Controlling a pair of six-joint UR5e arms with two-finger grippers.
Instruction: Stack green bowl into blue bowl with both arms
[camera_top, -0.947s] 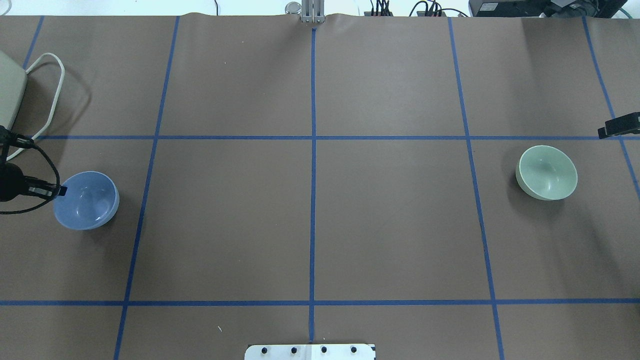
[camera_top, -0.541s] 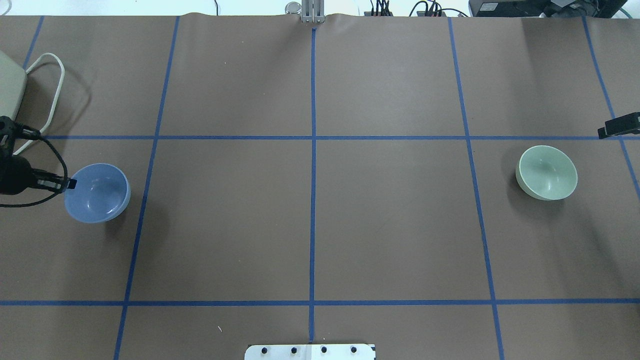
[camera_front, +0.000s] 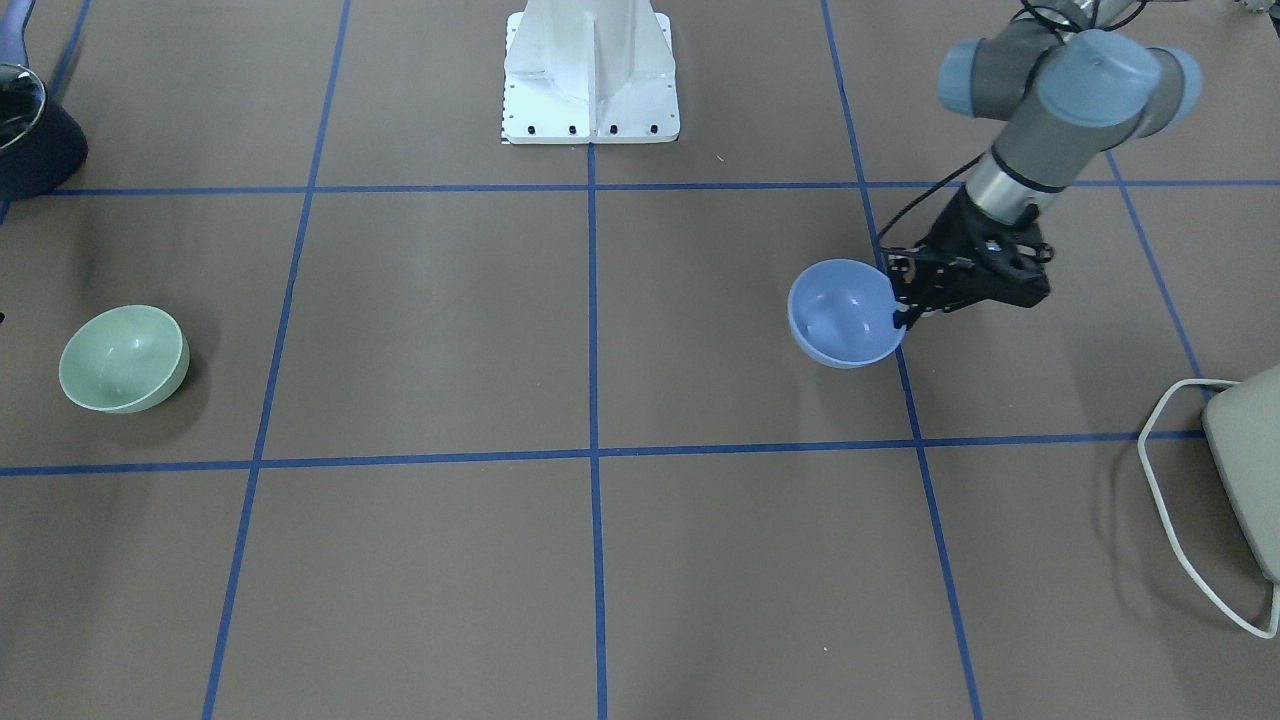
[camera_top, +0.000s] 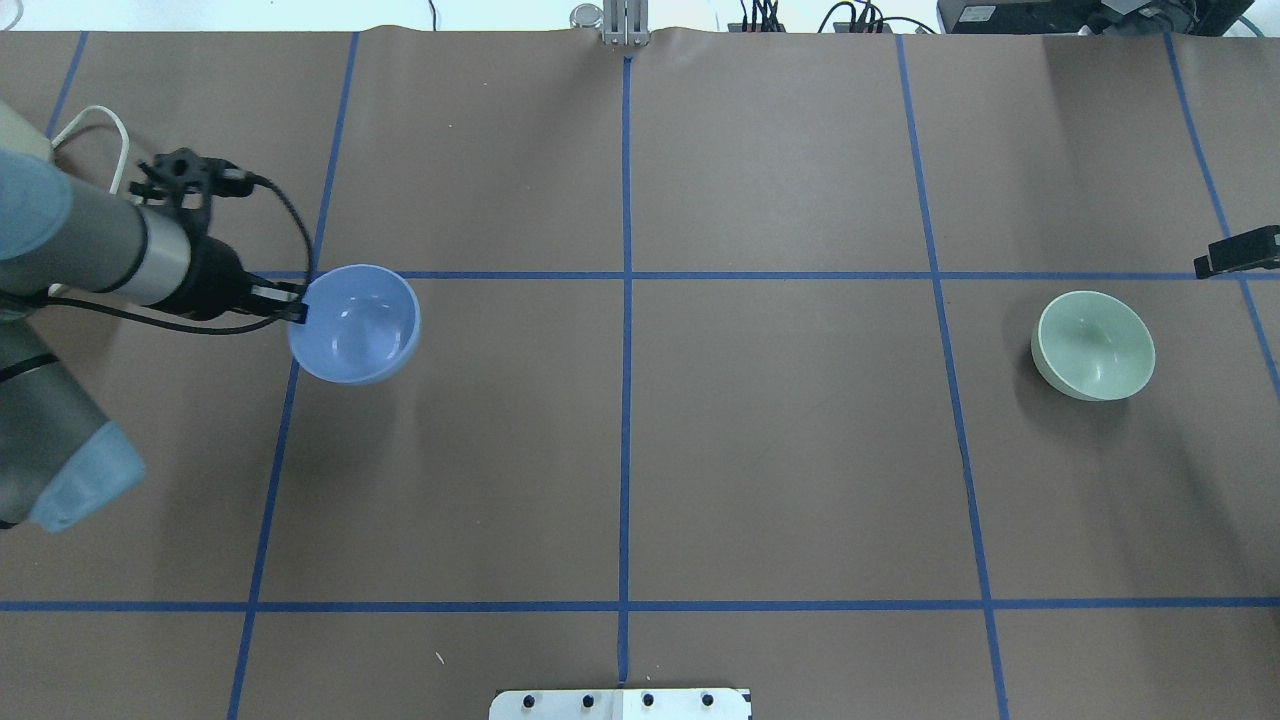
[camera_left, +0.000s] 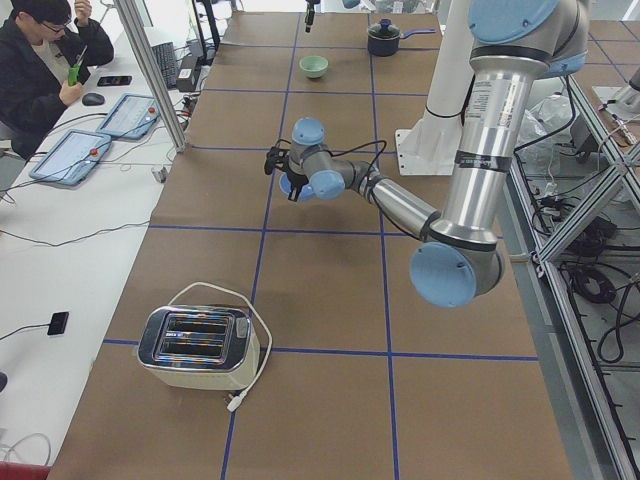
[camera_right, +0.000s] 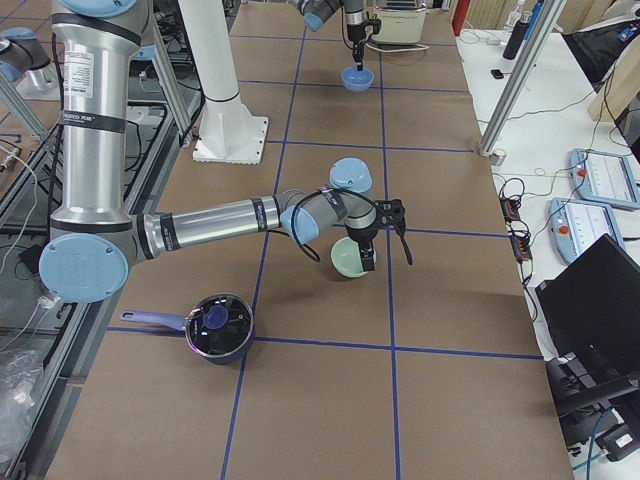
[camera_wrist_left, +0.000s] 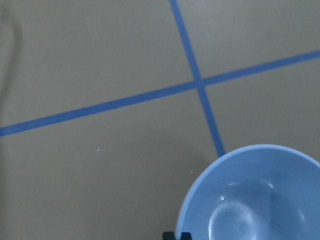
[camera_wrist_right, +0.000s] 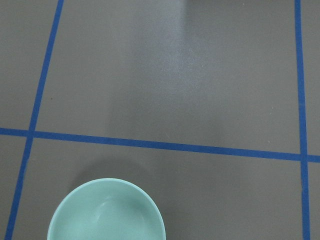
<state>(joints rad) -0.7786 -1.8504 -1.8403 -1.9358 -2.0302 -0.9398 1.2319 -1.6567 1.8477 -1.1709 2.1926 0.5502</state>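
The robot's left gripper needs to release the blue bowl on the blue line running out from the white pedestal (camera_front: 585, 305). The bowl is now a little above the table.
The blue bowl (camera_top: 357, 325) hangs a little above the table, left of centre. My left gripper (camera_top: 300, 311) is shut on its near-left rim; this also shows in the front view (camera_front: 901, 318), with the bowl (camera_front: 843, 312) beside it. In the left wrist view the bowl (camera_wrist_left: 255, 200) fills the lower right. The green bowl (camera_top: 1094, 345) stands upright on the table at the far right (camera_front: 124, 358). My right gripper (camera_right: 368, 258) shows in the right side view and at the right edge of the top view, close beside the green bowl (camera_right: 345, 262); I cannot tell if it is open. The right wrist view shows the green bowl (camera_wrist_right: 106, 212) below, no fingers.
A toaster (camera_front: 1245, 460) with a white cable lies at the table's left end. A dark pot (camera_right: 218, 325) stands near the robot on the right end. The white pedestal (camera_front: 590, 70) is at the robot's side. A black part of my right gripper pokes in at the right edge of the top view.
My left arm has carried the blue bowl to the right and away from the robot, toward the table's middle. The green bowl and the right arm have not moved.
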